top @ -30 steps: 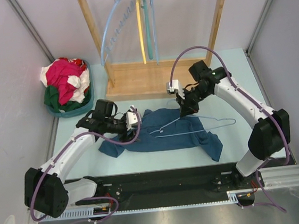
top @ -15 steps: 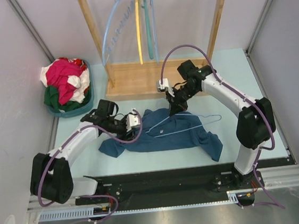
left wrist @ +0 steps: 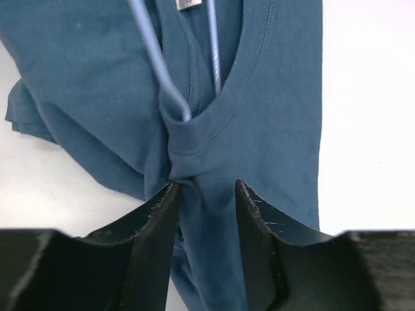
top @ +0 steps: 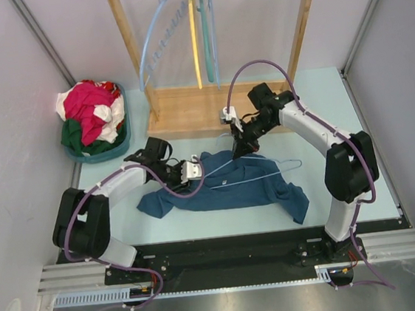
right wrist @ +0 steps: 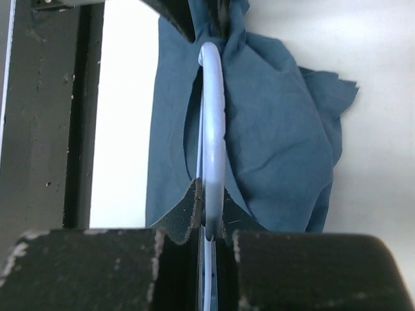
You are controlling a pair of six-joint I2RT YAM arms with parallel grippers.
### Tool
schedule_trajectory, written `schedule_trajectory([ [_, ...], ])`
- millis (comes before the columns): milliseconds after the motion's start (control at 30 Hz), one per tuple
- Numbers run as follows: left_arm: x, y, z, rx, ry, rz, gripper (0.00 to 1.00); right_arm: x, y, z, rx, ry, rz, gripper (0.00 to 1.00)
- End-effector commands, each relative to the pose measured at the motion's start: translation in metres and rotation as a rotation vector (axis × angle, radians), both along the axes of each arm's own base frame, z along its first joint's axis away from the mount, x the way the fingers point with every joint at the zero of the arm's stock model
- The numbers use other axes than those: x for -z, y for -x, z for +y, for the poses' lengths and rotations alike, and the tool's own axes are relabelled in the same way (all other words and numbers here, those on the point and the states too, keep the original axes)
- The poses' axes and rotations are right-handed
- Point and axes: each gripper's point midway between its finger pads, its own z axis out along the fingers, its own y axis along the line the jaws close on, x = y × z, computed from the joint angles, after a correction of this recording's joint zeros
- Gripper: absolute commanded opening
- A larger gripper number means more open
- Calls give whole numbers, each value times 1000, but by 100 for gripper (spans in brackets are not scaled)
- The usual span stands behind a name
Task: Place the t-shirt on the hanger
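Note:
My left gripper will open and take the collar edge (left wrist: 189, 139) where the hanger's end sits shallow in the collar, once my right gripper pushes the hanger in.
The dark teal-blue t-shirt (top: 233, 188) lies crumpled on the table's middle. The thin pale wire hanger (top: 269, 174) lies tilted across it. My right gripper (top: 238, 149) is shut on the hanger's wire above the shirt's far edge; in the right wrist view the wire (right wrist: 213, 97) runs out from between the fingertips (right wrist: 211, 217) over the shirt (right wrist: 279, 142). My left gripper (top: 194, 170) is at the collar, its fingers apart over the shirt (left wrist: 207, 214). In the left wrist view, one end of the hanger (left wrist: 155, 58) goes into the neck opening near the white label (left wrist: 188, 4).
A wooden rack (top: 188, 111) stands behind the shirt with a light-blue ridged hanger (top: 152, 39), a yellow hanger (top: 195, 41) and a teal hanger (top: 204, 29). A teal basket (top: 121, 144) of pink-red, white and green clothes is at the far left. A black rail (top: 225, 252) runs along the near edge.
My right gripper has carried the hanger left, towards the collar. My left gripper has moved in a little to the right onto the collar.

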Motion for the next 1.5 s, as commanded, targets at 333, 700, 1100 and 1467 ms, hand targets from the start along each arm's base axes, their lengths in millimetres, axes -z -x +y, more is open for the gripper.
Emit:
schedule_trajectory([
  [333,-37,-32,4,-24,41,-96,48,-2,1,9,-34,-69,-33,0],
  [700,-19,-5,-15,95,53,50,45,-8,-4,22,-40,-117,-36,0],
  [1100,-39,18,-32,142,112,130,33,-13,-4,41,-56,-150,-25,0],
  [1467,-51,-11,-6,37,73,132,53,1,3,34,-64,-111,-22,0],
])
